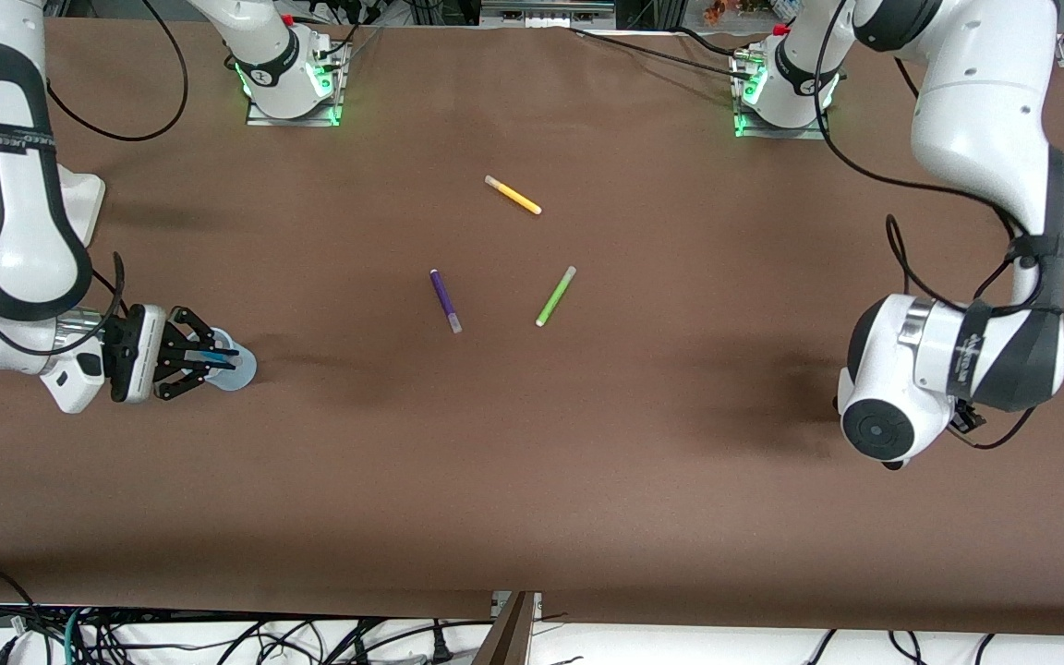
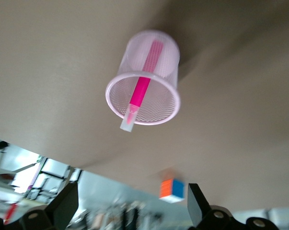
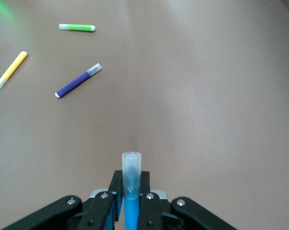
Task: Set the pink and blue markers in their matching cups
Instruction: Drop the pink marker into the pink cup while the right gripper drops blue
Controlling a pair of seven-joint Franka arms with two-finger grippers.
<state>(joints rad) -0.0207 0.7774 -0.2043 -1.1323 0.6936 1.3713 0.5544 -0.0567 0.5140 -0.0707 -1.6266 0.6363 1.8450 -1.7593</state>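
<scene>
Next, my right gripper releases the blue marker at its fingertips inside the light blue cup [image 1: 219, 360].
My right gripper [image 1: 215, 355] is shut on the blue marker [image 3: 131, 199], right at the light blue cup [image 1: 240, 367] near the right arm's end of the table. In the right wrist view the marker's pale cap sticks out past the gripper [image 3: 131, 184], and its lower end is hidden. The pink marker [image 2: 142, 91] stands inside the pale pink cup [image 2: 161, 57], cap end out over the rim. My left gripper [image 2: 131, 211] is open and empty. In the front view the left arm's wrist [image 1: 901, 406] hides both gripper and pink cup.
A purple pen [image 1: 445, 300], a green pen [image 1: 555, 296] and a yellow pen [image 1: 513, 195] lie mid-table; all three also show in the right wrist view. A small coloured cube [image 2: 172, 189] sits well away from the pink cup, near the table's edge.
</scene>
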